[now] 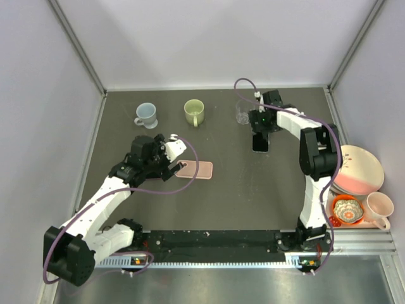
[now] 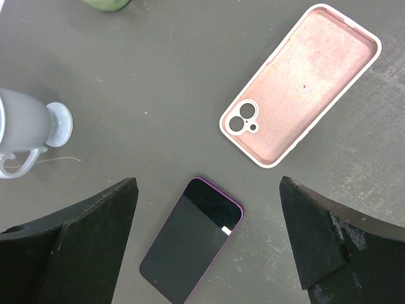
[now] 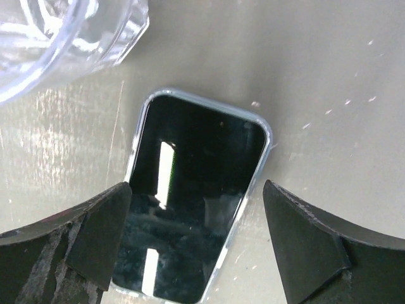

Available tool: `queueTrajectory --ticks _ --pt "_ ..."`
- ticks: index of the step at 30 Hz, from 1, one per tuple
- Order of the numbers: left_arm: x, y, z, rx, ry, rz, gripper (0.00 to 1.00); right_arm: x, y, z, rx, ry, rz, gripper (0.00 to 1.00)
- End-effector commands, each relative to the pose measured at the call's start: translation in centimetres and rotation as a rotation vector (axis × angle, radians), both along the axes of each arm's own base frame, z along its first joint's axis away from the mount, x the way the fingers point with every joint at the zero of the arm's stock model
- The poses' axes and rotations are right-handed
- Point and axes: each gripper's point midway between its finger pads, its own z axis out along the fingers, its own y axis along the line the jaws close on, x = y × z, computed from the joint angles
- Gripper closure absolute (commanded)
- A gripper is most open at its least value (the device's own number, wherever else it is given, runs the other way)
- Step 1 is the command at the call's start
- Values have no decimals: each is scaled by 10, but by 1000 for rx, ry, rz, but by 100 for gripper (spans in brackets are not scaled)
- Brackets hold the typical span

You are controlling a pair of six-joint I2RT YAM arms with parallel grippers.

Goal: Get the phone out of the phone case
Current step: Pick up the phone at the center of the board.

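Next, my right gripper grips the clear case's long sides (image 1: pixel 260 141) (image 3: pixel 178 230) around the second phone, in the half farther from the clear glass.
An empty pink phone case (image 2: pixel 300 85) lies open side up on the dark table; it also shows in the top view (image 1: pixel 194 170). A purple phone (image 2: pixel 190 247) lies screen up beside it, out of the case. My left gripper (image 2: pixel 209 209) is open and hovers above this phone, its fingers apart on either side; in the top view the left gripper (image 1: pixel 169 161) hides the phone. A second phone in a clear case (image 3: pixel 190 196) lies screen up at the back (image 1: pixel 260 140). My right gripper (image 3: pixel 196 190) is open above it (image 1: pixel 259 125), not touching.
A blue-grey mug (image 1: pixel 146 114) and a green mug (image 1: pixel 194 112) stand at the back left. A clear glass (image 1: pixel 242 116) stands just behind the right gripper. Plates (image 1: pixel 359 168), an orange bowl (image 1: pixel 347 211) and a pink cup (image 1: pixel 380 208) sit at the right edge.
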Motion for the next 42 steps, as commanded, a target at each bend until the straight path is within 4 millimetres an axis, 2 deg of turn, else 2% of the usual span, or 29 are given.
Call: queueTrajectory --ticks 1,8,14,18,24,27,37,42 --pt "5 -3 14 -35 -55 -1 1 -31 6 5 -17 75 77 11" --pt "5 -2 13 -35 -51 4 1 -45 22 20 112 112 8 8" --pt "4 -3 13 -39 -48 -1 1 -58 18 9 89 130 -52 6" --pt "4 -3 13 -40 -48 -1 1 -53 17 3 72 109 -81 7" --pt "4 -2 12 -41 -44 -1 1 -52 20 -2 66 120 -85 17" --pt "4 -2 11 -40 -41 0 1 -53 12 -2 29 111 -92 23" --pt "3 -2 13 -48 -46 -6 1 -65 3 12 -30 95 11 27" --pt "2 -3 13 -55 -45 -11 1 -90 6 5 -25 158 126 26"
